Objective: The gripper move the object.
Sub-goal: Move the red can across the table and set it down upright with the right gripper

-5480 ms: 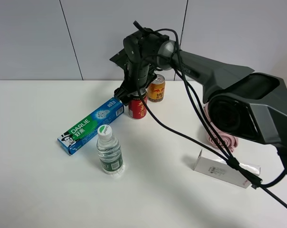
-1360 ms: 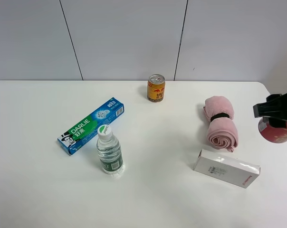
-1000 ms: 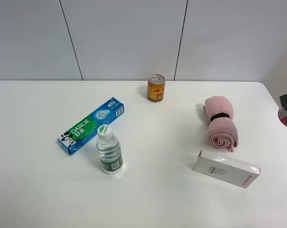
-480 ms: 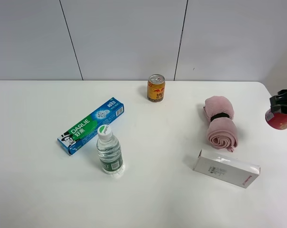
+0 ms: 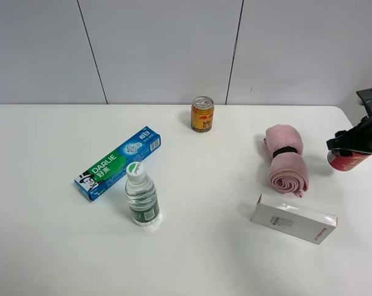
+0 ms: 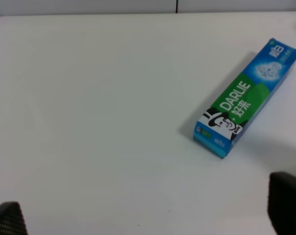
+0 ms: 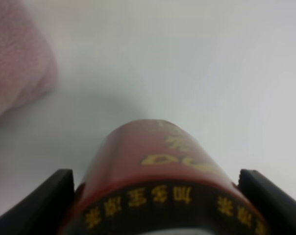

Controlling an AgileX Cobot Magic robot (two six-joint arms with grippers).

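The red can, now held beside the towel roll, will go down upright on the white table [image 5: 331, 171] from my right gripper, and it will sit close beside the pink towel roll.
My right gripper [image 5: 352, 143] is at the far right edge of the table in the high view, shut on the red can [image 5: 345, 160]. It holds the can just to the right of the pink towel roll [image 5: 286, 159]. In the right wrist view the red can [image 7: 160, 188] with yellow characters and a black band fills the space between the two black fingers [image 7: 45, 203]. The left gripper [image 6: 148, 215] shows only its two black fingertips [image 6: 8, 219], wide apart and empty, above the white table near the toothpaste box [image 6: 246, 98].
A yellow-gold can [image 5: 202, 115] stands at the back centre. A green-blue toothpaste box [image 5: 118, 163] and a water bottle [image 5: 141, 195] are at left. A white carton [image 5: 293, 219] lies in front of the towel. The pink towel also shows in the right wrist view [image 7: 18, 63].
The right gripper, holding the red can, has moved back in from the right edge and now sits closer to the towel and lower. Other objects have not moved.
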